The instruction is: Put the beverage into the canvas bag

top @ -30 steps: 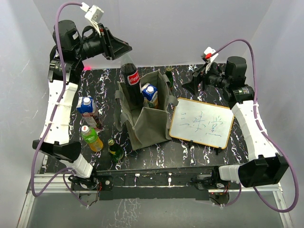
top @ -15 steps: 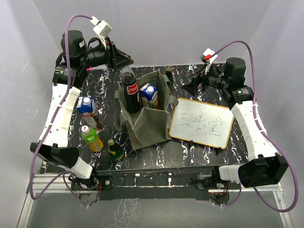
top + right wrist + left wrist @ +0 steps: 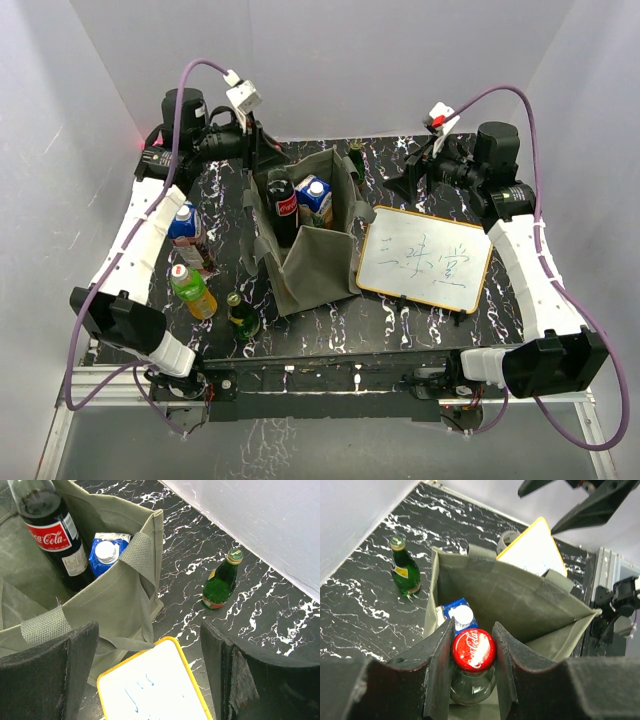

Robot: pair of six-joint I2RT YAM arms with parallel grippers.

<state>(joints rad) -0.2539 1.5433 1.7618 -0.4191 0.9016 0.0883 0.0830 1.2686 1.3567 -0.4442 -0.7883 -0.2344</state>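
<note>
Next, my left gripper lets go of the cola bottle on the bottom of the canvas bag, close beside the blue carton (image 3: 284, 244) inside the bag.
The olive-grey canvas bag (image 3: 318, 262) stands open in the middle of the table. A cola bottle (image 3: 283, 206) with a red cap (image 3: 473, 650) hangs from my left gripper, partly inside it, next to a blue carton (image 3: 316, 199). My left gripper (image 3: 268, 155) is shut on the bottle's cap from above, over the bag's far left corner; in the left wrist view (image 3: 472, 652) both fingers press the cap. My right gripper (image 3: 412, 180) is open and empty, right of the bag, above the whiteboard's far corner. The bottle (image 3: 49, 532) and carton (image 3: 106, 553) show in the right wrist view.
A yellow-framed whiteboard (image 3: 426, 259) lies right of the bag. A green glass bottle (image 3: 355, 156) stands behind the bag. Left of the bag stand a blue carton (image 3: 182, 224), a yellow-green drink bottle (image 3: 192, 291) and a small green bottle (image 3: 241, 315).
My left gripper has come down and to the right with the cola bottle, lowering it into the bag beside the carton. The right arm has not moved.
</note>
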